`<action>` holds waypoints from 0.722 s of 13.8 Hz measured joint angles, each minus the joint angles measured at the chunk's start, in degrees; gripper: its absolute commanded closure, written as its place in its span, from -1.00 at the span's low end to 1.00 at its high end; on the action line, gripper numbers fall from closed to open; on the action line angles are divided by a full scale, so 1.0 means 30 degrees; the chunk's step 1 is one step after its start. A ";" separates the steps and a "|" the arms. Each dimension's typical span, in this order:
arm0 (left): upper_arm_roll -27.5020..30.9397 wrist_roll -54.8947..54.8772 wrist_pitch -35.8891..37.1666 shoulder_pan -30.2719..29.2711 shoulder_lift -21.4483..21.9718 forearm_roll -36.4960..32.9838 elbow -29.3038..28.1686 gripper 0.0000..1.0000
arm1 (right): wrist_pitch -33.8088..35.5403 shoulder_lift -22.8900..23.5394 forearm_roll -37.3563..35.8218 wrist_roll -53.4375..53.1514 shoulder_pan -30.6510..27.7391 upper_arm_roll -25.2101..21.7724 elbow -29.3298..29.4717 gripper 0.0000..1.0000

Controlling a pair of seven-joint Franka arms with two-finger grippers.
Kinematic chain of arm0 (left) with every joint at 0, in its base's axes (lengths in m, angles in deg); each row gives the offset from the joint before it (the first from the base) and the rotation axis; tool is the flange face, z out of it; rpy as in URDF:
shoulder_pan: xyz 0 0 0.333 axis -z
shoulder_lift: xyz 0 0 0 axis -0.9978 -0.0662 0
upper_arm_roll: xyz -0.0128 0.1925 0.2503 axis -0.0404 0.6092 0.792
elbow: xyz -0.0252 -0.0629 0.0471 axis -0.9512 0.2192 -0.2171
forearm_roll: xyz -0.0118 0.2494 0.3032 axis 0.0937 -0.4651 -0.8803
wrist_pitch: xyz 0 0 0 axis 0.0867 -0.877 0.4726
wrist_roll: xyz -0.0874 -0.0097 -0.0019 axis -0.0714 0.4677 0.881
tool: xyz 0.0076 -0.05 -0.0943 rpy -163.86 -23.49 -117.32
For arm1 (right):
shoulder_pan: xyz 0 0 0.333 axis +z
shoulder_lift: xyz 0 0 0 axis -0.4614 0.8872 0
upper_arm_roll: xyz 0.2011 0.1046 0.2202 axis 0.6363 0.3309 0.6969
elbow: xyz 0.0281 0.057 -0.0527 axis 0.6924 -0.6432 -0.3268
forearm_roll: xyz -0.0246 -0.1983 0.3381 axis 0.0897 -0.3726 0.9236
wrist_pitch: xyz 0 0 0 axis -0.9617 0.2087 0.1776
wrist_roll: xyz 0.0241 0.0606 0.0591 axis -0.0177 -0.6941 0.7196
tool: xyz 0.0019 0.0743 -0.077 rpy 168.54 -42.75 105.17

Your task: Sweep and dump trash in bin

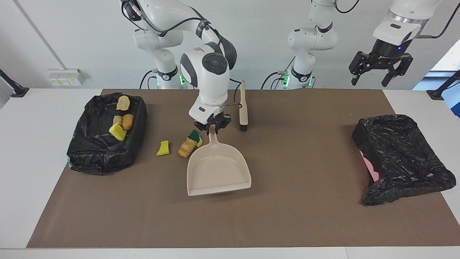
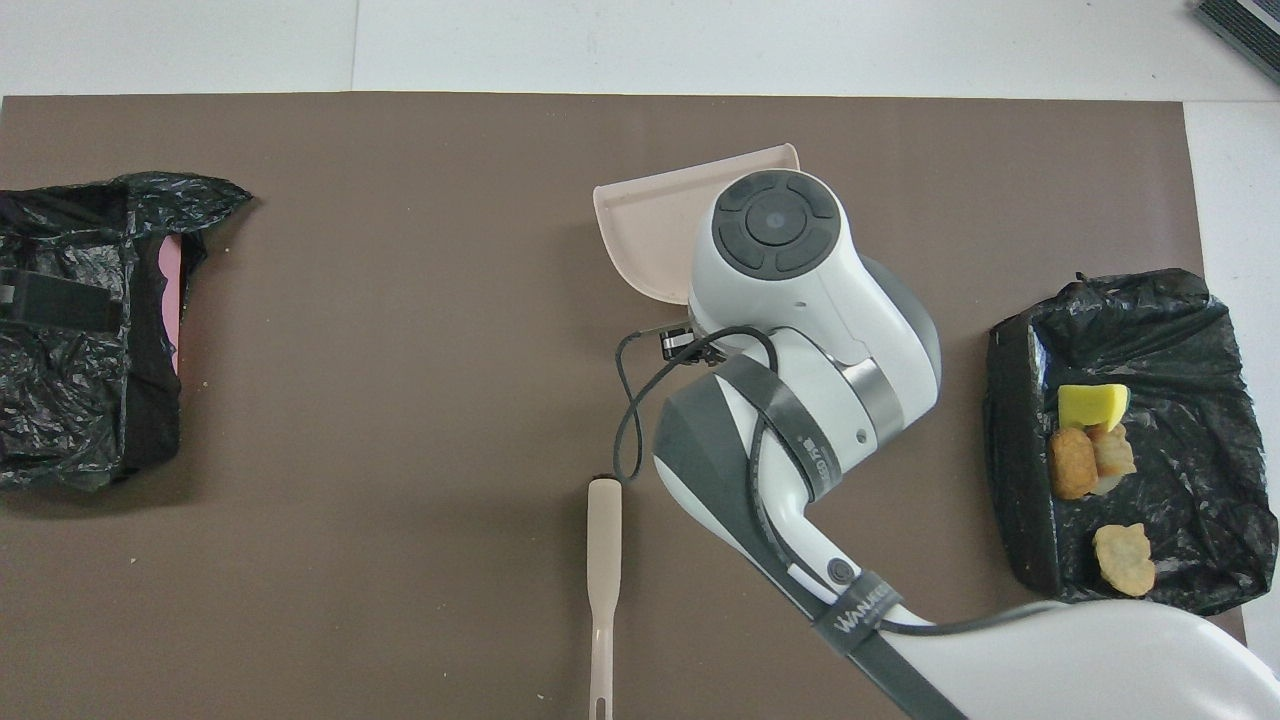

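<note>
Next, I release the dustpan from my right gripper on the brown mat (image 2: pixel 581 258) between the brush and the mat's far edge.
My right gripper (image 1: pixel 212 128) is shut on the handle of the beige dustpan (image 1: pixel 217 169), which is held in the air above the brown mat, its mouth turned away from the robots. Three loose pieces of trash lie beside the handle, toward the right arm's end: a yellow sponge bit (image 1: pixel 163 148), a bread-like piece (image 1: pixel 187 148) and a green-backed sponge (image 1: pixel 194 136). The black-lined bin (image 1: pixel 97 158) at that end holds several scraps (image 1: pixel 122 122). From overhead, the right arm hides the loose pieces; the dustpan (image 2: pixel 650 220) and bin (image 2: pixel 1170 330) show. My left gripper (image 1: pixel 381 70) hangs open, high over the left arm's end.
A beige brush (image 1: pixel 243 106) lies on the mat close to the robots, next to the right gripper; it is also in the overhead view (image 2: pixel 604 540). A second black-lined bin (image 1: pixel 399 158) sits at the left arm's end of the table.
</note>
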 measured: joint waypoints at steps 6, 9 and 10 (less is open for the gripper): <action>0.0135 0.0010 0.0961 0.0327 -0.0328 0.0058 0.0386 -1.00 | -0.1970 0.4899 0.0984 -0.3239 0.1903 0.0006 0.4123 1.00; 0.0477 0.0074 0.1079 0.0324 -0.0297 0.0178 0.0445 -1.00 | -0.2684 0.5514 0.1850 -0.3450 0.2256 0.0003 0.4399 0.84; 0.0567 0.0074 0.1079 0.0194 -0.0271 0.0388 0.0455 -1.00 | -0.2866 0.5577 0.1986 -0.3473 0.2240 -0.0011 0.4399 0.49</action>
